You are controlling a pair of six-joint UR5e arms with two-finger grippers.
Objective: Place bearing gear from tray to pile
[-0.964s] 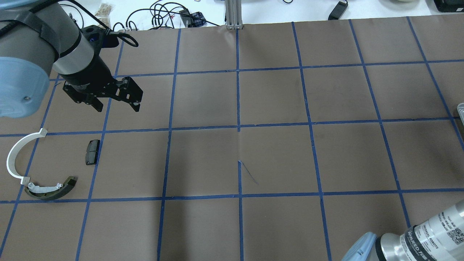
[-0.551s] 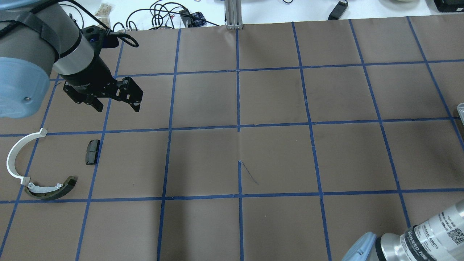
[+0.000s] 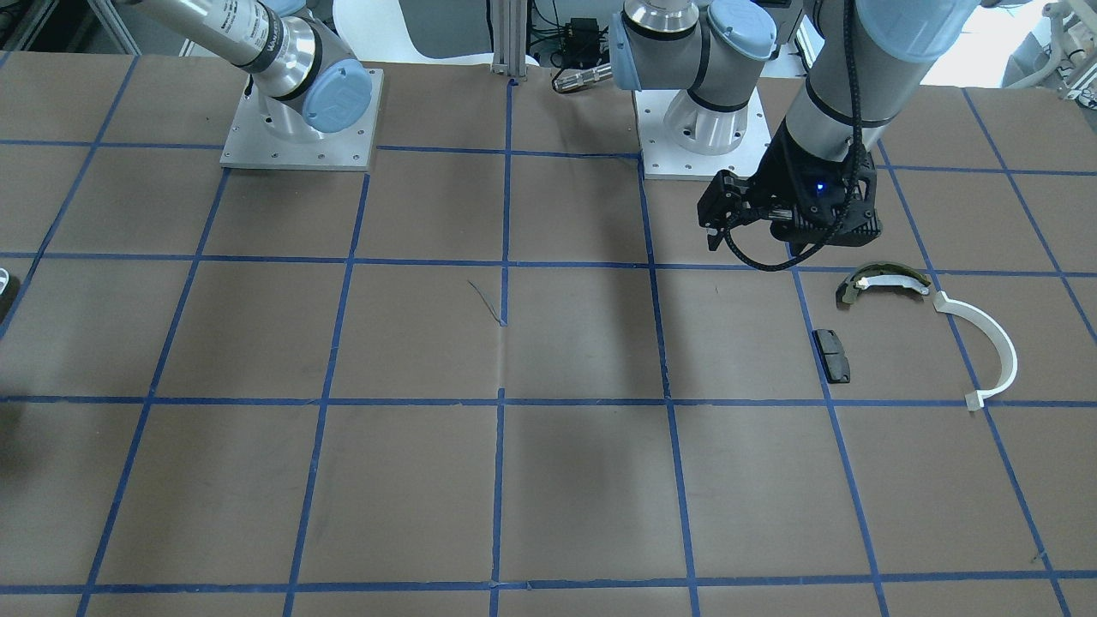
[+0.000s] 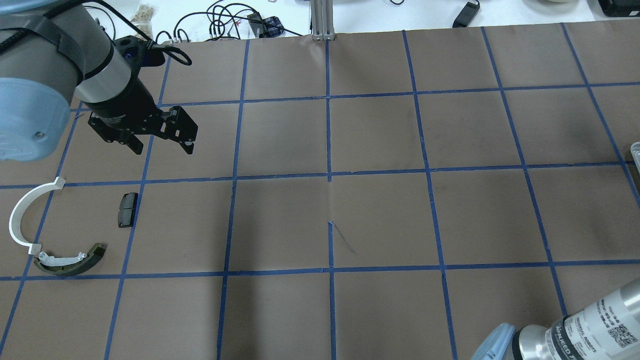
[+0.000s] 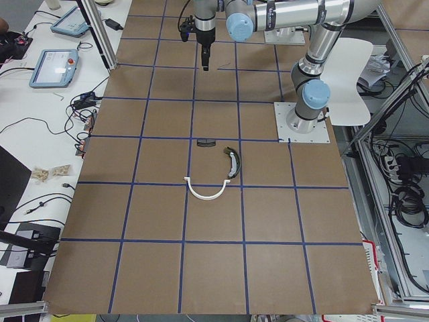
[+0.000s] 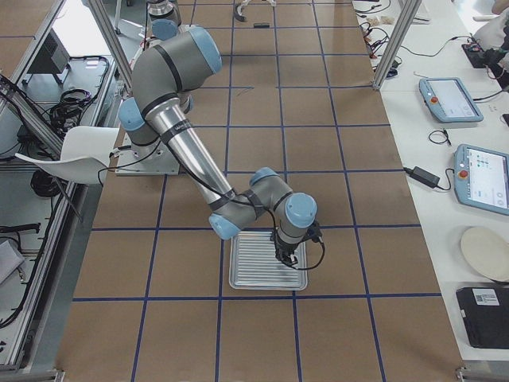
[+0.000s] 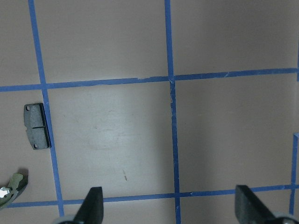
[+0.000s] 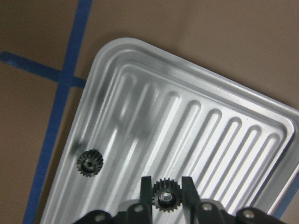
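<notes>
My right gripper is holding the black bearing gear. I will let go of it with that gripper on the brown paper (image 3: 542,349) beside the gap in the blue tape.
In the right wrist view my right gripper (image 8: 165,195) is shut on a small black bearing gear (image 8: 164,197), low over the ribbed metal tray (image 8: 224,116). A second gear (image 8: 89,163) lies in the tray to its left. The pile lies on the left side in the overhead view: a white half-ring strip (image 4: 20,215), an olive-and-white curved shoe (image 4: 70,262) and a small black pad (image 4: 127,209). My left gripper (image 4: 162,148) is open and empty, hovering beyond the pad (image 7: 36,127).
The tray (image 6: 268,270) sits at the table's far right end, only its edge (image 4: 636,150) showing overhead. Brown paper with a blue tape grid covers the table. Cables and a metal post (image 4: 322,20) stand at the far edge.
The right arm's elbow has shifted slightly to the front and left in the overhead view. The left arm has barely moved and its gripper stays open.
</notes>
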